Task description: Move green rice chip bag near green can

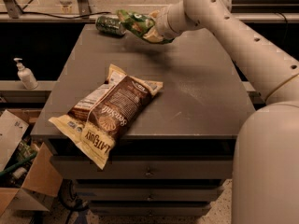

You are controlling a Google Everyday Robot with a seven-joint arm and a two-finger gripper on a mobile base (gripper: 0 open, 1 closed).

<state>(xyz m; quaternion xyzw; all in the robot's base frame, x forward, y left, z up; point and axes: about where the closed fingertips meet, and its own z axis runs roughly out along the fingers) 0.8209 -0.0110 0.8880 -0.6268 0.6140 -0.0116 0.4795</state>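
Note:
The green rice chip bag will go down from my gripper onto the grey cabinet top, close beside the green can (pixel 145 35).
The green rice chip bag (pixel 138 24) is held in the air above the far part of the grey cabinet top (pixel 196 87), tilted, its left end close to the green can. The green can (pixel 110 24) lies on its side at the far left edge of the top. My gripper (pixel 156 28) is at the bag's right end and is shut on it; the white arm reaches in from the right.
A large brown-and-cream snack bag (pixel 107 113) lies at the front left of the top, hanging over the edge. A white pump bottle (pixel 25 73) stands on a ledge to the left. Cardboard boxes (pixel 23 171) sit on the floor at the lower left.

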